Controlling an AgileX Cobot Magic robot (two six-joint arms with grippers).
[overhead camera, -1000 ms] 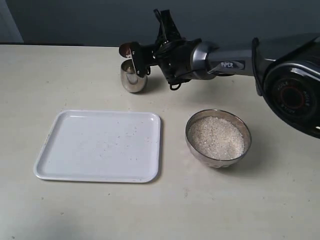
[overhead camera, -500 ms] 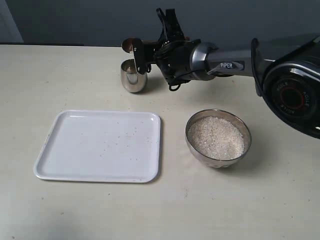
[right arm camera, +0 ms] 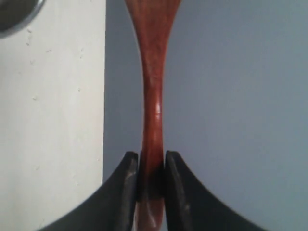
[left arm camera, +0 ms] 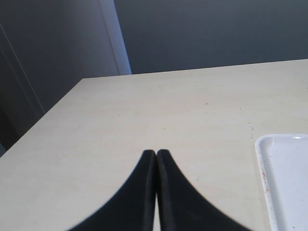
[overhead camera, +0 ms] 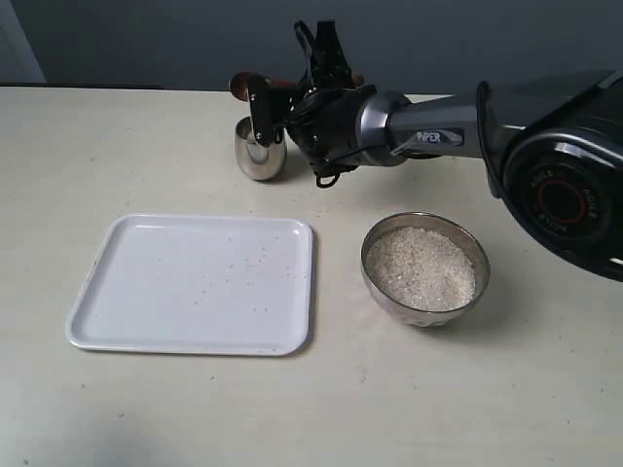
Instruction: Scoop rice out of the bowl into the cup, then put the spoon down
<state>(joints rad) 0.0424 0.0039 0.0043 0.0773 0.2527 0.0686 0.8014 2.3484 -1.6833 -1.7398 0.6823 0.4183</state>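
My right gripper is going to release the wooden spoon across the middle of the white rectangular tray [overhead camera: 201,283]. The spoon is now held above the small steel cup.
My right gripper [overhead camera: 261,99] is shut on the handle of the dark reddish wooden spoon [overhead camera: 243,83], which it holds above the small steel cup [overhead camera: 258,156] at the back of the table. In the right wrist view the spoon's handle [right arm camera: 153,96] runs straight out from between the pads of the right gripper [right arm camera: 151,156]. A gripper finger partly hides the cup's mouth. The wide steel bowl [overhead camera: 419,313], right of centre, is full of white rice [overhead camera: 421,265]. My left gripper [left arm camera: 156,153] is shut on nothing over bare table.
A white rectangular tray [overhead camera: 195,282] with a few stray grains lies left of the bowl, and its corner [left arm camera: 284,178] shows in the left wrist view. The table's far edge runs just behind the cup.
My right arm has shifted a little to the left and its wrist has turned. The spoon's head has risen slightly over the cup. Bowl, tray and cup have stayed put.
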